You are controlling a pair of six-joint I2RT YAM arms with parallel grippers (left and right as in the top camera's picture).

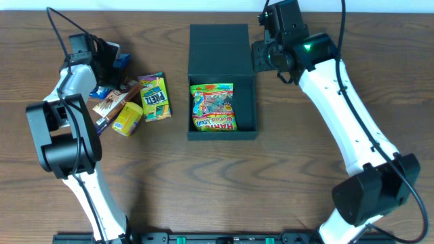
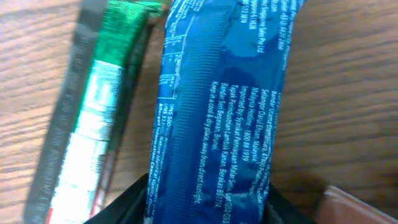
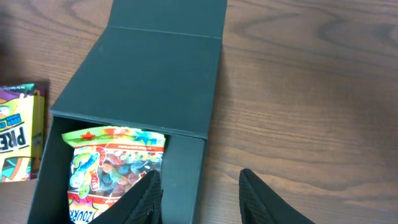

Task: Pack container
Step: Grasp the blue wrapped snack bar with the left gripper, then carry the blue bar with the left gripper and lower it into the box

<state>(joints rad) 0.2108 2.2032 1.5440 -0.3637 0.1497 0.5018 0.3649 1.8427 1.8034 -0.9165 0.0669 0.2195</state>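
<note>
My left gripper is going to let go of the blue snack packet in the container's empty gap [image 1: 244, 110] next to the colourful gummy packet.
The dark teal container [image 1: 247, 102] sits mid-table with its lid [image 1: 218, 47] folded open to the far side. A colourful gummy packet [image 1: 213, 107] lies inside it, also in the right wrist view [image 3: 115, 168]. My right gripper [image 3: 202, 199] is open and hovers well above the container, with no finger inside it; overhead it is at the container's far right corner [image 1: 261, 57]. My left gripper [image 2: 205, 208] is shut on a blue snack packet [image 2: 217, 106] at the far left of the table [image 1: 121, 61].
A green-and-silver packet [image 2: 93, 124] lies beside the blue one. Left of the container lie a yellow-green snack box [image 1: 155, 96], a yellow packet [image 1: 127, 119] and a brown bar [image 1: 112, 102]. The snack box edge shows in the right wrist view [image 3: 18, 130].
</note>
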